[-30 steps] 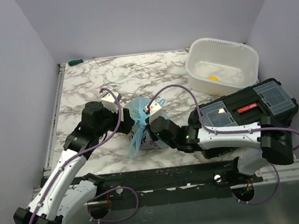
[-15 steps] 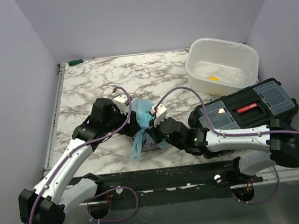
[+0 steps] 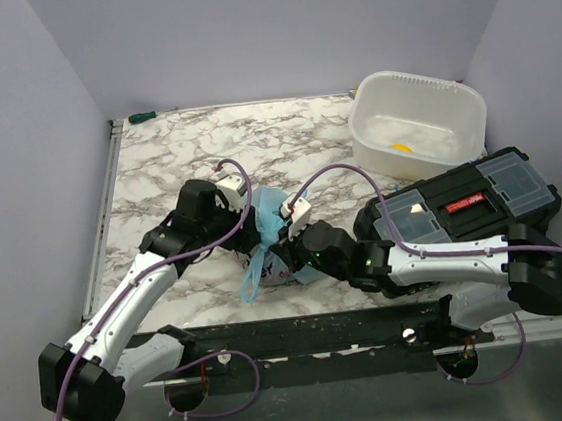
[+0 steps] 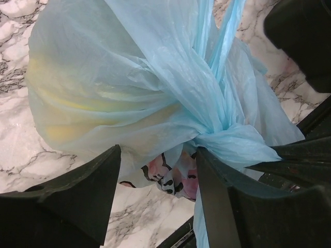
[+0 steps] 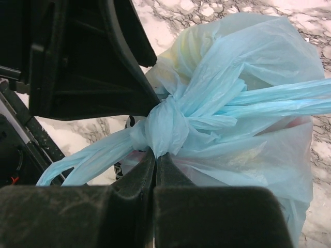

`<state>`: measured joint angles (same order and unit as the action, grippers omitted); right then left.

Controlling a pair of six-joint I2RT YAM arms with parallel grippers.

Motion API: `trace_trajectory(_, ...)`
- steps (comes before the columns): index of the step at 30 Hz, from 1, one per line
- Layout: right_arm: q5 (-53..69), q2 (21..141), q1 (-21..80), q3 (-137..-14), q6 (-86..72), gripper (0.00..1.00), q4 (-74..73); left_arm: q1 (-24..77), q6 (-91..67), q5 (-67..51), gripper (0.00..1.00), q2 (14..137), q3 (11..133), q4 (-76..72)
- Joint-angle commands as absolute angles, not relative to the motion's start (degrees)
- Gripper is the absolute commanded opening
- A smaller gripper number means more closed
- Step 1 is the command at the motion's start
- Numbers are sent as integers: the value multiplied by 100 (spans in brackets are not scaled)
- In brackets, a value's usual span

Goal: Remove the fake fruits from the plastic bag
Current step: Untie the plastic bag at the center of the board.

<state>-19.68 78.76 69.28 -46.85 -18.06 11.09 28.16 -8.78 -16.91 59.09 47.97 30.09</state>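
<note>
The bunched knot itself is pinched in my right gripper, so that gripper should open and take the tail (image 5: 95, 154) next to the knot while my left gripper pulls the other side of the bag.
The light-blue plastic bag (image 3: 267, 240) lies knotted shut on the marble table between my two grippers. The fake fruits are inside it; only a yellow shape (image 4: 77, 116) shows through the film. My right gripper (image 3: 287, 247) is shut on the bag's knot (image 5: 159, 128), its jaws pressed together just under it (image 5: 156, 155). My left gripper (image 3: 248, 212) is open against the bag's near-left side. In the left wrist view the gripper (image 4: 158, 160) straddles the pink-white printed part of the bag (image 4: 178, 173), beside the knot (image 4: 222, 140).
A white tub (image 3: 464, 111) with a small yellow thing (image 3: 402, 146) in it stands at the back right. A black toolbox (image 3: 466, 201) sits right of the bag, above my right arm. A green-handled tool (image 3: 138, 116) lies at the back left corner.
My left gripper has moved right and in against the bag. My right gripper has shifted slightly right and nearer with the knot, and the bag has been dragged a little toward the near edge.
</note>
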Motion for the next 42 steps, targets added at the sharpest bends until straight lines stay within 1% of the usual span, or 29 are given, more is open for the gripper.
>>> trace_trajectory(1,-1695,7778,6922,-4777,-1699,1,1477,2867,-820,-1696,60,6113,4984,3106)
trace_trajectory(2,-1690,7787,6928,-4812,-1705,1,1432,2881,-811,-1638,56,6154,4991,3127)
trace_trajectory(3,-1673,7787,6923,-4838,-1705,1,1416,2898,-801,-1546,49,6196,5020,3177)
trace_trajectory(4,-1648,7772,6920,-4837,-1707,1,1413,2900,-800,-1442,41,6242,5074,3228)
trace_trajectory(6,-1617,7746,6925,-4763,-1691,1,1510,2902,-800,-1220,22,6276,5164,3335)
trace_trajectory(10,-1876,7709,6921,-4736,-1703,1,1375,2900,-824,-648,1,6075,5111,3300)
trace_trajectory(17,-2653,7531,6918,-4502,-1907,2,1279,2900,-949,178,0,5438,4940,3078)
trace_trajectory(21,-3441,7267,6930,-4429,-2318,2,999,2900,-993,601,0,5042,4800,2929)
trace_trajectory(24,-3747,6958,6925,-4090,-2333,7,1292,2897,-1011,711,0,4826,4741,2851)
trace_trajectory(30,-3477,6932,6921,-4291,-2280,18,1052,2897,-959,453,0,4680,4673,2774)
trace_trajectory(32,-3113,6994,6930,-4502,-2070,25,938,2898,-949,317,0,4684,4693,2789)
trace_trajectory(34,-2703,7101,6928,-4862,-1892,35,636,2894,-941,196,0,4665,4651,2760)
trace_trajectory(35,-2521,7155,6933,-5028,-1869,42,476,2899,-940,157,0,4658,4634,2747)
trace_trajectory(36,-2355,7185,6939,-5186,-1844,47,397,2900,-940,136,0,4663,4624,2751)
trace_trajectory(39,-1971,7231,6984,-5400,-1723,63,415,2896,-937,27,0,4707,4696,2768)
trace_trajectory(41,-1724,7342,6986,-5556,-1569,72,449,2896,-940,3,0,4703,4696,2760)
trace_trajectory(42,-1689,7463,6988,-5673,-1519,75,353,2894,-940,1,0,4687,4673,2736)
